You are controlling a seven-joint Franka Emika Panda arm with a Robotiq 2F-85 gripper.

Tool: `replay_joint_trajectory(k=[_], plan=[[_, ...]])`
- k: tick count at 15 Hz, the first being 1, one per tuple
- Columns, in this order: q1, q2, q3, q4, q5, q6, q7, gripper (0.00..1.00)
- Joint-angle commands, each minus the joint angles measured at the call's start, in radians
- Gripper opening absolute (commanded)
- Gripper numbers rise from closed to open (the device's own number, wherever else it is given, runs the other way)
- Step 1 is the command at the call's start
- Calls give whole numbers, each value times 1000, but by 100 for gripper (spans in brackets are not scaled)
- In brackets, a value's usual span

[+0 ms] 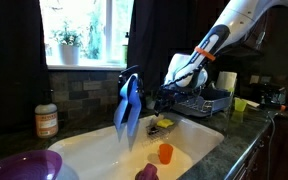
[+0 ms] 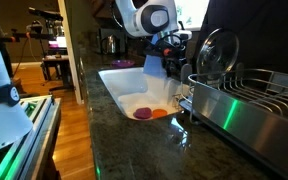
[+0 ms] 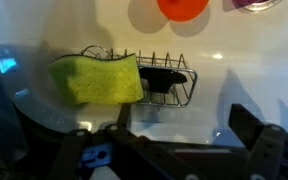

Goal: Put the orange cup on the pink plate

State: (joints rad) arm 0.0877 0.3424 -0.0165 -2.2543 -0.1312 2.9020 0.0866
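Note:
The cup has to be lifted to the pink plate, so next I lower my gripper to the orange cup's rim [image 1: 167, 146] [image 3: 183, 18] and close it there.
The orange cup [image 1: 165, 153] stands upright on the white sink floor; it also shows in the other exterior view [image 2: 160, 113] and at the top edge of the wrist view [image 3: 184, 8]. The purple plate [image 1: 24, 165] sits on the counter at the near left corner of the sink, far from the cup; it shows large and plain. My gripper [image 1: 164, 97] hangs above the sink's far side, apart from the cup. In the wrist view its jaws [image 3: 184, 130] are open and empty.
A small dark-purple cup is beside the orange cup. A yellow-green sponge [image 3: 96, 80] sits in a wire caddy [image 3: 169, 80] on the sink wall. A black faucet [image 1: 129, 105], a dish rack [image 1: 206, 100], a yellow-green cup [image 1: 240, 104] and a bottle [image 1: 46, 120] stand around.

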Motion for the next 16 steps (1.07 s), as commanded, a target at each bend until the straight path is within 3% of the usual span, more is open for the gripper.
replay_joint_trajectory(k=[1, 8, 12, 16], plan=[[3, -1, -4, 3, 8, -1, -9, 100], [-5, 41, 56, -55, 90, -30, -4, 100], [41, 29, 2, -135, 92, 12, 95, 100], [5, 75, -7, -147, 101, 44, 74, 100]])
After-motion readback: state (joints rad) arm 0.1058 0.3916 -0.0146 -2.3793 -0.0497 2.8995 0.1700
